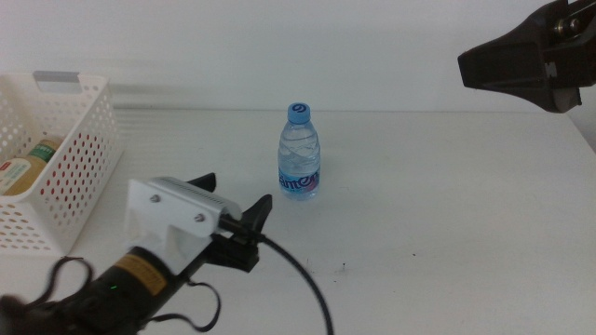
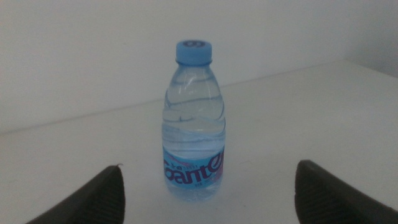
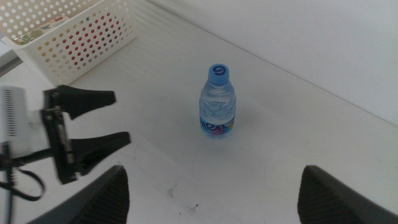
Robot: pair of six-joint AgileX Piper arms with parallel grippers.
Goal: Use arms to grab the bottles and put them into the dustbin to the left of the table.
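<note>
The middle (image 1: 299,165) (image 2: 194,140) of the clear water bottle, just above its blue label, will be gripped by my left gripper.
A clear water bottle (image 1: 300,154) with a blue cap and blue label stands upright mid-table. My left gripper (image 1: 238,189) is open, a short way in front of the bottle and pointed at it; in the left wrist view the bottle (image 2: 193,124) is centred between the wide-apart jaws without touching them. My right gripper (image 1: 494,65) hangs high at the far right, open and holding nothing. The white perforated basket (image 1: 70,79) sits at the left edge. Inside it lies a yellow tea bottle (image 1: 33,163), and red shows through the holes.
The white table (image 1: 447,214) is bare around the bottle except for tiny dark specks (image 1: 345,268). The left arm's black cable (image 1: 307,279) trails toward the front edge. From the right wrist view, the basket (image 3: 74,31) is beyond the left gripper (image 3: 121,118).
</note>
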